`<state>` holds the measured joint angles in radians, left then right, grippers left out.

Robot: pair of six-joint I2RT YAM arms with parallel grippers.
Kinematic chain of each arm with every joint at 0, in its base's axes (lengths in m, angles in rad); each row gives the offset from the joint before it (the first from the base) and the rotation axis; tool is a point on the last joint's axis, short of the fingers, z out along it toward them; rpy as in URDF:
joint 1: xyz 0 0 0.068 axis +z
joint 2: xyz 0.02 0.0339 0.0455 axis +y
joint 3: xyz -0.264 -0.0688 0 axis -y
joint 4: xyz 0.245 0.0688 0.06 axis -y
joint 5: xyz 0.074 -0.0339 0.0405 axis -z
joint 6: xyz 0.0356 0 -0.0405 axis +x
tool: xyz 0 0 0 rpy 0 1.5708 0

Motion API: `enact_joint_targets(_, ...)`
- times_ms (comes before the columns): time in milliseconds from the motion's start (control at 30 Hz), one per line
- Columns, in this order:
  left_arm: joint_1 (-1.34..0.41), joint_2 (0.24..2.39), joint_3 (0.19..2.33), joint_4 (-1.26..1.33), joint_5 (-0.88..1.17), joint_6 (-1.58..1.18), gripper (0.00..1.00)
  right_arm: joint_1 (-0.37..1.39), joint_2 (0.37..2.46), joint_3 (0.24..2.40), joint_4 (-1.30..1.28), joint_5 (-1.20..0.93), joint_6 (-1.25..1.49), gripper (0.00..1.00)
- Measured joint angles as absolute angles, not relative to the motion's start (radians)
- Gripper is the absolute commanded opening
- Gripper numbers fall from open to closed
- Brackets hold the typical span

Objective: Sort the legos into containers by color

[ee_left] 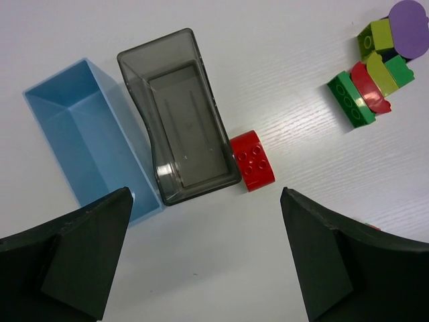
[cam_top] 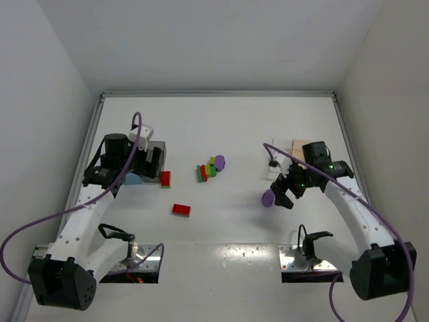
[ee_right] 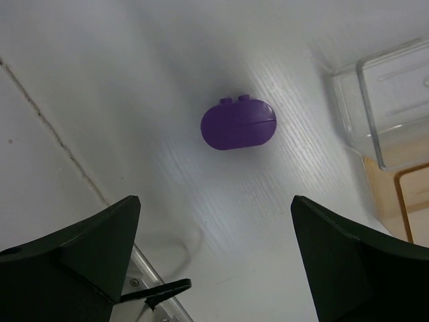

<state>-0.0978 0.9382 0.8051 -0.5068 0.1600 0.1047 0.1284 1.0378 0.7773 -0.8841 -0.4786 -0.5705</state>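
My right gripper is to close on the rounded ends [cam_top: 268,198] [ee_right: 238,125] of the purple lego that lies apart from the cluster, near the clear bin.
My left gripper [cam_top: 154,164] [ee_left: 208,258] is open and empty, above the light blue bin [ee_left: 74,134] and the dark smoky-grey bin [ee_left: 177,127], both empty. A red lego [ee_left: 252,159] [cam_top: 165,178] lies against the grey bin's corner. Another red lego [cam_top: 181,209] lies nearer the front. A cluster of green, yellow-green and red legos [cam_top: 208,170] [ee_left: 369,84] with a purple lego [cam_top: 219,162] [ee_left: 409,30] sits mid-table. My right gripper [cam_top: 280,196] [ee_right: 214,261] is open and empty, just beside a purple rounded lego [cam_top: 268,197] [ee_right: 238,125] on the table. The clear bin [ee_right: 392,100] and the tan-orange bin [ee_right: 402,194] lie to its right.
Metal base plates [cam_top: 137,263] [cam_top: 310,263] sit at the near edge, with a black cable [ee_right: 157,292] by the right one. White walls enclose the table on three sides. Purple cables loop off both arms.
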Motion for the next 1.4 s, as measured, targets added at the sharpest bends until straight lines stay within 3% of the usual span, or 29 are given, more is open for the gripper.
enact_joint_targets(533, -0.098, 0.957, 0.816, -0.482, 0.107, 0.12, 0.99, 0.364, 1.309, 0.765, -0.773, -0.307, -0.577, 0.94)
enact_joint_targets(1233, -0.098, 0.987, 0.836, -0.462, 0.065, 0.149, 0.99, 0.498, 1.487, 0.729, -0.568, -0.064, -0.441, 0.97)
enact_joint_targets(1400, -0.098, 0.987, 0.836, -0.461, 0.062, 0.153, 0.99, 0.502, 1.518, 0.729, -0.545, -0.033, -0.433, 0.87)
